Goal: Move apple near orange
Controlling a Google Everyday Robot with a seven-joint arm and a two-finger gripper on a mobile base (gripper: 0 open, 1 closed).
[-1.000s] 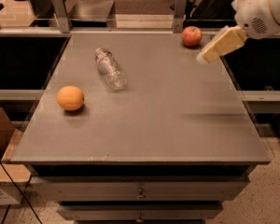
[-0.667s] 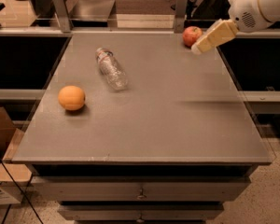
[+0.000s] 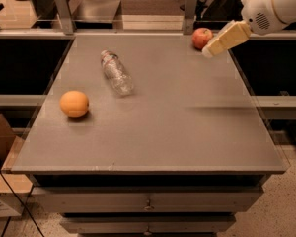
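The robot's gripper needs to close around the sides of the red apple [image 3: 202, 40] near the table's back edge, because the apple should go near the orange.
The red apple [image 3: 202, 37] sits at the far right of the grey table [image 3: 153, 132], near its back edge. The orange [image 3: 74, 103] lies at the left side of the table, far from the apple. My gripper [image 3: 210, 51] reaches in from the upper right on a white arm; its cream-coloured tip is just right of the apple and partly in front of it. It holds nothing that I can see.
A clear plastic bottle [image 3: 116, 72] lies on its side between the apple and the orange, nearer the back. Metal posts [image 3: 189, 6] and a rail stand behind the table. A cardboard box [image 3: 1, 142] sits on the floor at the left.
The arm and gripper have moved slightly left, toward the apple at the back of the table. The apple, orange and bottle have not moved.
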